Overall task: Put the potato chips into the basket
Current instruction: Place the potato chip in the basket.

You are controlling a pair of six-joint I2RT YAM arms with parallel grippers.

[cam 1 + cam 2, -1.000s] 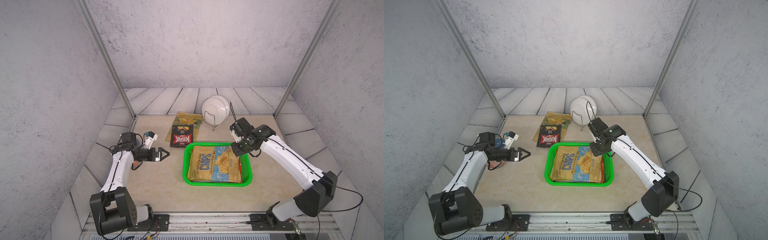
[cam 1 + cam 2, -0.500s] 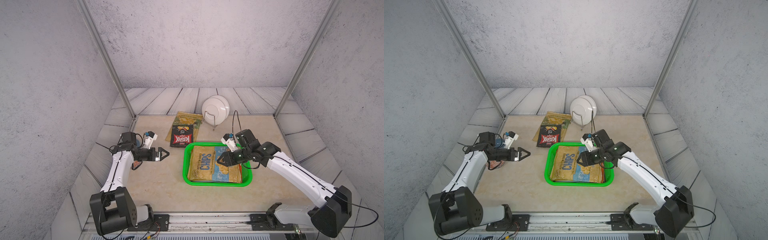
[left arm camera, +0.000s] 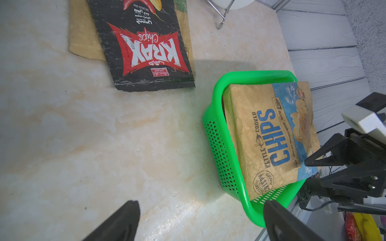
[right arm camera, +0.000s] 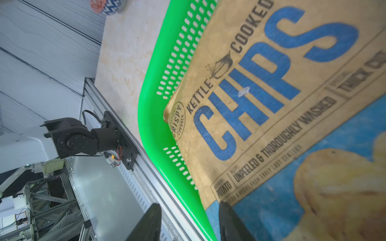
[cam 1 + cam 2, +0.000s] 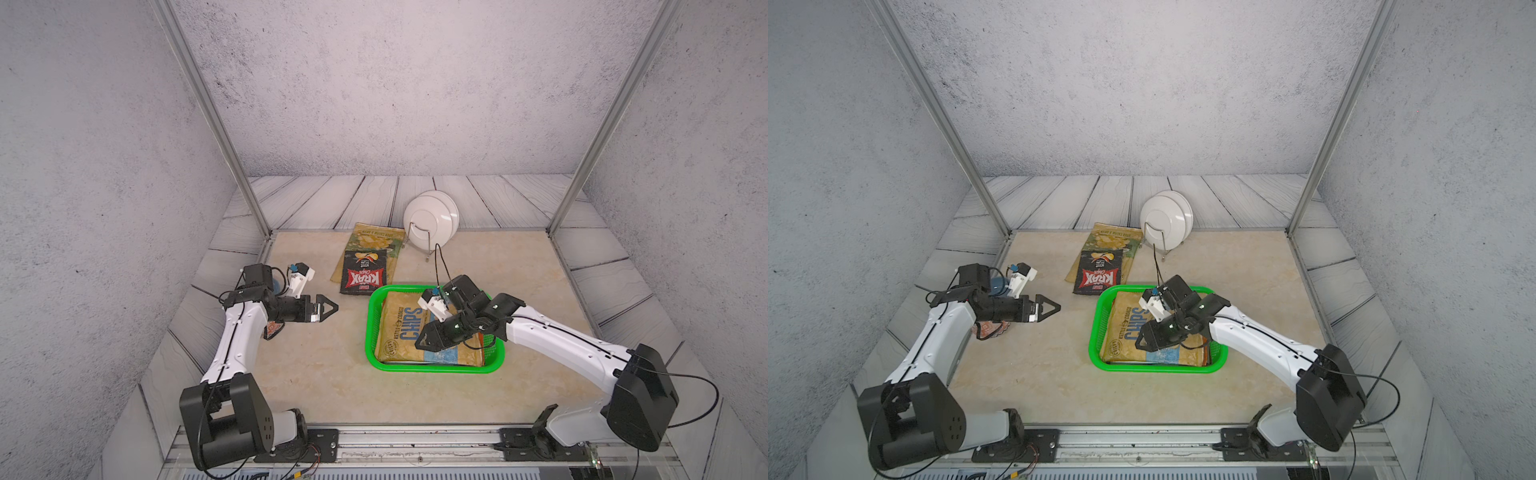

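Next, I move my left gripper to the black Krax bag and close it on its side edge (image 5: pixel 343 272) (image 3: pixel 100 34) next to the red label, away from the plates.
The green basket (image 5: pixel 432 368) sits right of centre with a tan CHIPS bag (image 5: pixel 405 328) lying on top of the bags inside it. My right gripper (image 5: pixel 419 344) hovers low over that bag's front half, open, with nothing between its fingers; in the right wrist view the CHIPS bag (image 4: pixel 261 94) and basket rim (image 4: pixel 154 129) lie just beyond it. A black Krax bag (image 5: pixel 365 274) rests on a tan-green bag (image 5: pixel 376 239) behind the basket. My left gripper (image 5: pixel 328 308) is open and empty, left of the basket. A reddish patterned bowl sits under the left arm.
White plates (image 5: pixel 430 216) stand in a wire rack at the back, right of the loose bags. A small blue bowl (image 5: pixel 998 286) sits behind my left wrist. Metal frame posts rise at both back corners, and a rail runs along the front edge.
My right arm has swung from the basket's back right corner forward and down over the CHIPS bag. The left arm has not moved.
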